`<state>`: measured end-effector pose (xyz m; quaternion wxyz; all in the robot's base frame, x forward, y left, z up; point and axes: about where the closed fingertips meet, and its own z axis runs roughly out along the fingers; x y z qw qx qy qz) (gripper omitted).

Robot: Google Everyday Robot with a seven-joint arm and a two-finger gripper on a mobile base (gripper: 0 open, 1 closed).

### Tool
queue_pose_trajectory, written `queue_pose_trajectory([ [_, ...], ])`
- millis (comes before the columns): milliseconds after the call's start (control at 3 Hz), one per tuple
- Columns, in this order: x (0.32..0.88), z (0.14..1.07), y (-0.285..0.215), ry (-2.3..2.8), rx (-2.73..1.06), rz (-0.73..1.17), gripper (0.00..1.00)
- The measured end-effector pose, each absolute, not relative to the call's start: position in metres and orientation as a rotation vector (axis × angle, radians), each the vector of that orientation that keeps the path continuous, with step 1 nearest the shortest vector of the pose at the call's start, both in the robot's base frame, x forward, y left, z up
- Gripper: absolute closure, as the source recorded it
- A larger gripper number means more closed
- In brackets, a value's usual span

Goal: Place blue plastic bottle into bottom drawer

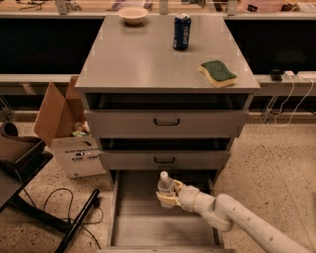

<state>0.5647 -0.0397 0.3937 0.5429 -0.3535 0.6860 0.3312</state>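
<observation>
The plastic bottle, now hanging over the bottom drawer, will be set down upright by my gripper near the middle of the bottom drawer's bare inside (pixel 164 208).
The clear plastic bottle (pixel 164 182) stands upright with its white cap up, held in my gripper (pixel 169 194), which is shut around the bottle's lower body. My white arm reaches in from the lower right. The bottle hangs over the bottom drawer (pixel 138 222), which is pulled out, a wide grey tray with a bare floor. The bottle's base is hidden by the fingers, so I cannot tell whether it touches the floor.
The grey cabinet top (pixel 143 54) carries a dark blue Pepsi can (pixel 181 31), a green-and-yellow sponge (pixel 217 73) and a bowl (pixel 133 14). A cardboard box (pixel 69 133) stands left of the cabinet. A dark chair (pixel 24 163) and cable (pixel 59 197) lie at lower left.
</observation>
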Motion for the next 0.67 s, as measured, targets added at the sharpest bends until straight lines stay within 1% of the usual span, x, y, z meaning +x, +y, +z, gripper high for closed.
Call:
queue_pose_trajectory([
  [333,0.572,0.343,-0.034,1.616,-0.856,0.87,1.0],
  [667,0.565,0.283,-0.019,1.583,-0.903,0.997,1.0],
])
